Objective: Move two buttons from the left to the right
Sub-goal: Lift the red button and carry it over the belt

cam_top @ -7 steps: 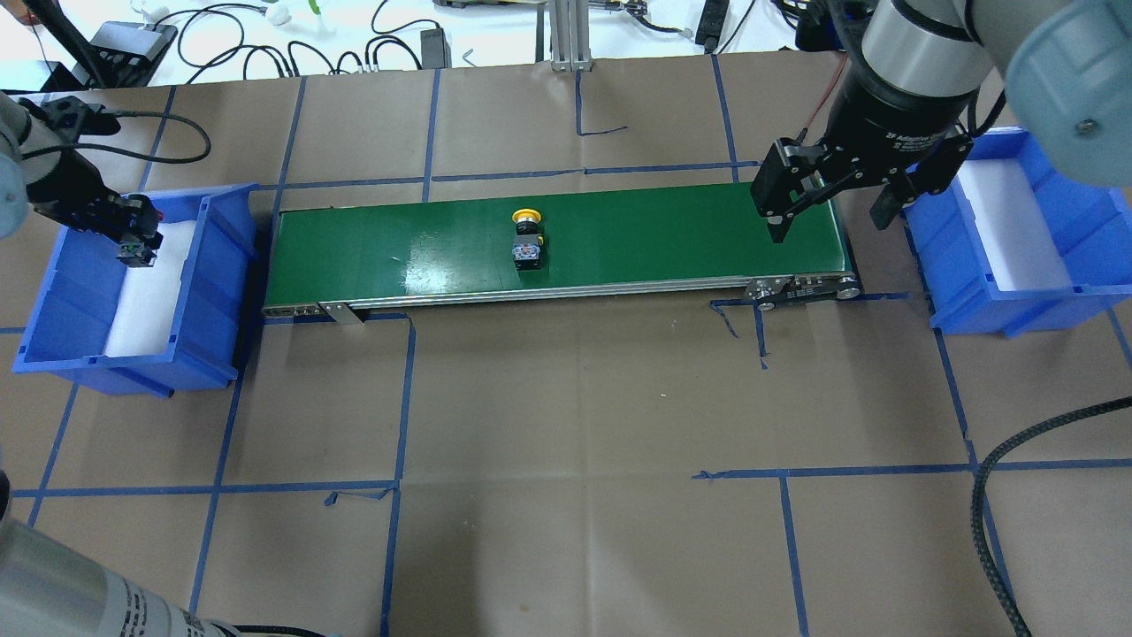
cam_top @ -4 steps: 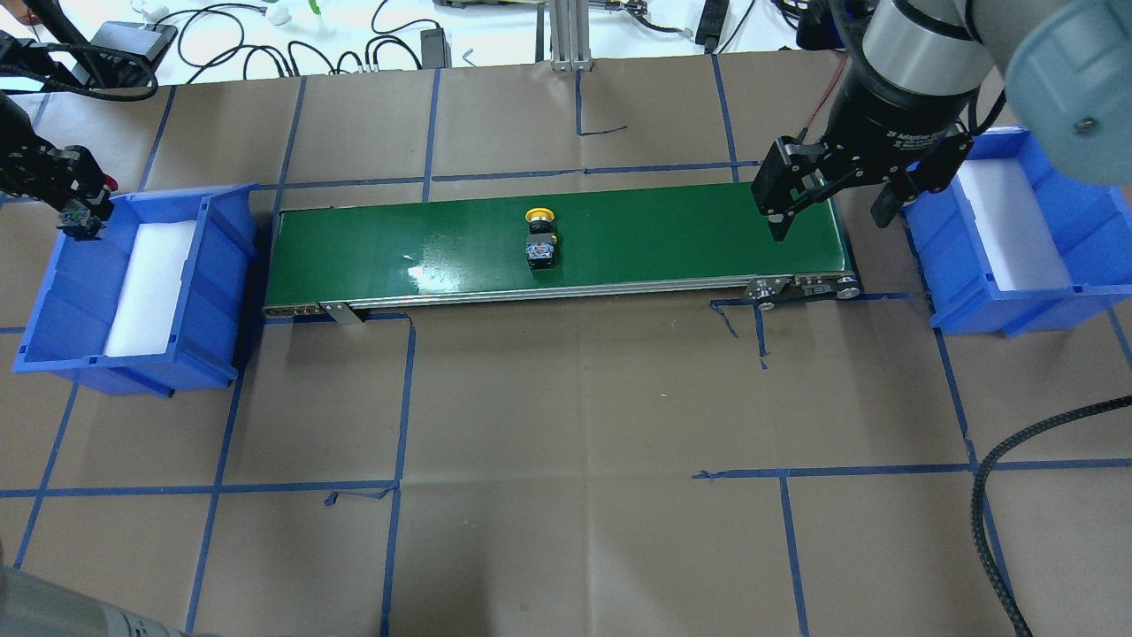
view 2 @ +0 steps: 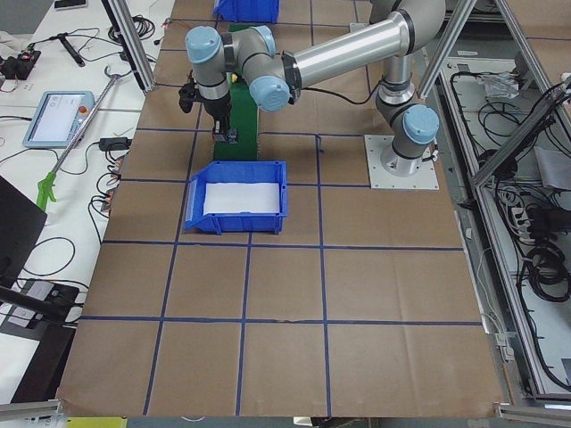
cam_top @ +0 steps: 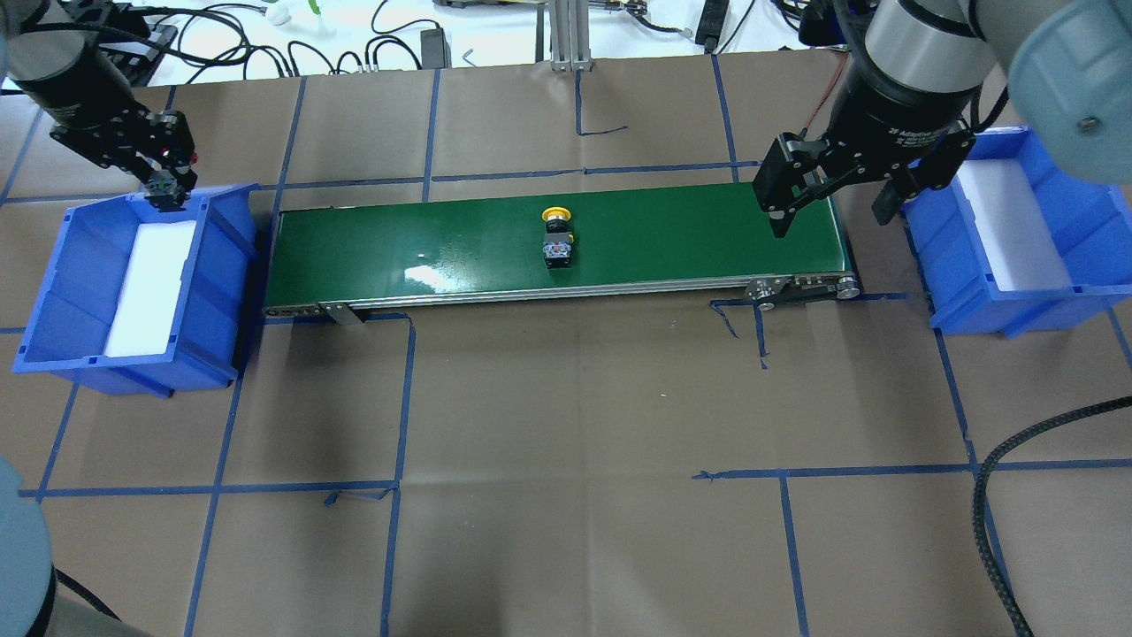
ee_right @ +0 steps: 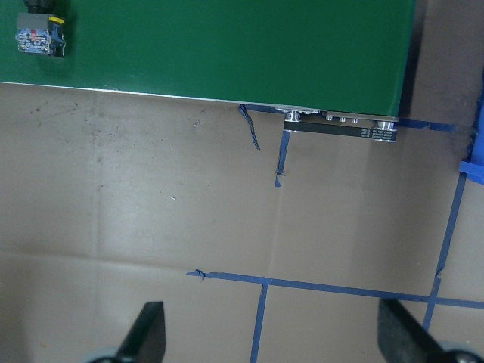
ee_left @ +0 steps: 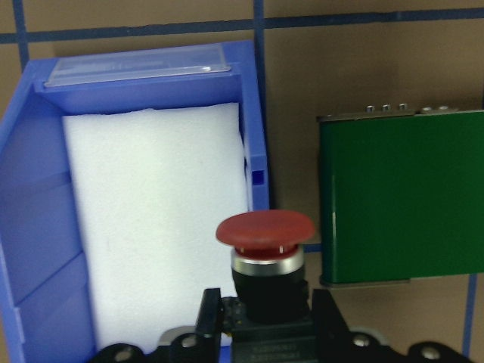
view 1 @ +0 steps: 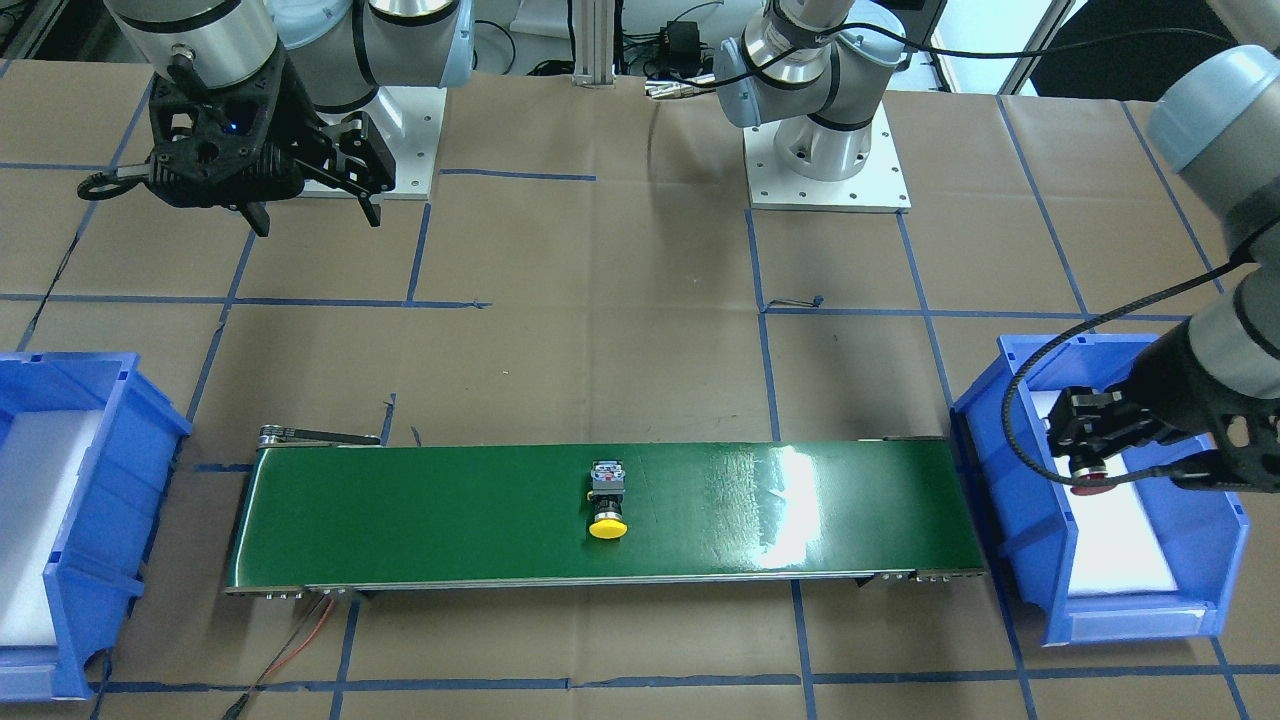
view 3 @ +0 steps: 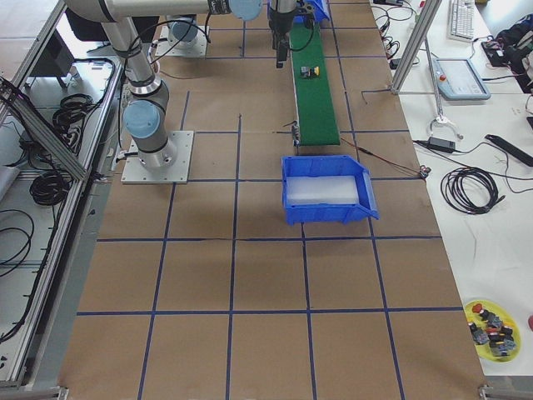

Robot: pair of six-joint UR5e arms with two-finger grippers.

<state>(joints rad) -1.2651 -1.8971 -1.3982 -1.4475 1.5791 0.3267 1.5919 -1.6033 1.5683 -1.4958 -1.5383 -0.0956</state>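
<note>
The left gripper I use will release the red button on the green belt's end [view 1: 883,504] [ee_left: 433,201] beside the bin below that gripper.
The red button [ee_left: 265,231] is clamped by its black body in my left gripper [ee_left: 265,311], which is shut on it. In the overhead view the left gripper [cam_top: 164,190] hangs over the far rim of the left blue bin [cam_top: 221,257], near the conveyor's left end. The yellow button [cam_top: 557,234] lies on its side on the green conveyor belt [cam_top: 690,239], about mid-length. My right gripper [cam_top: 831,224] is open and holds nothing, hovering above the belt's right end. From the right wrist, only the yellow button's body [ee_right: 38,34] shows at the top left.
The right blue bin [cam_top: 999,301], lined with white foam, stands just past the belt's right end. The left bin holds white foam [cam_top: 146,287] too. Blue tape lines cross the brown paper table [cam_top: 575,442]. Cables lie along the far edge.
My left gripper rose out of the left bin with the red button and swung toward the bin's far rim. The yellow button rode the belt a little rightward. The right arm stayed put.
</note>
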